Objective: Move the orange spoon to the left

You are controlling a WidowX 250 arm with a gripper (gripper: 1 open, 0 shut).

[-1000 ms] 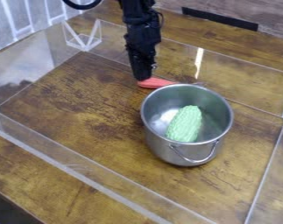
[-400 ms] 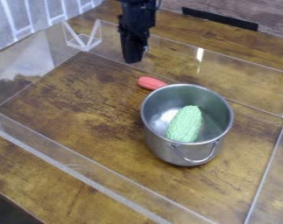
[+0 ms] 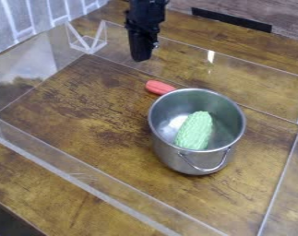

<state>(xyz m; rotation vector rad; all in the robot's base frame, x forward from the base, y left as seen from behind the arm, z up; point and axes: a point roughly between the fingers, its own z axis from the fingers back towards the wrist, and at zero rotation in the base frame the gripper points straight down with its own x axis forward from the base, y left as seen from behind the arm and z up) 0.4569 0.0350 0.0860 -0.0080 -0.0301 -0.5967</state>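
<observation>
My gripper is shut, clear of the orange spoon, whose bowl end is behind the steel pot; I need to open and grab the spoon's handle end (image 3: 154, 87).
The orange spoon (image 3: 160, 88) lies flat on the wooden table, its red-orange handle end showing just left of the steel pot's rim; its bowl end is hidden by the pot. My gripper (image 3: 140, 58) hangs above and behind the spoon, pointing down, fingers shut with nothing between them and clear of the spoon. The steel pot (image 3: 173, 157) stands to the right of centre and holds a green knobbly object (image 3: 196, 131).
Clear acrylic walls fence the wooden table on all sides, with one low panel crossing the front left (image 3: 65, 175). A small clear plastic stand (image 3: 87, 37) sits at the back left, close to the arm.
The gripper has risen from the spoon's handle and now hangs higher and farther back. The spoon stays on the table beside the pot, not carried along.
</observation>
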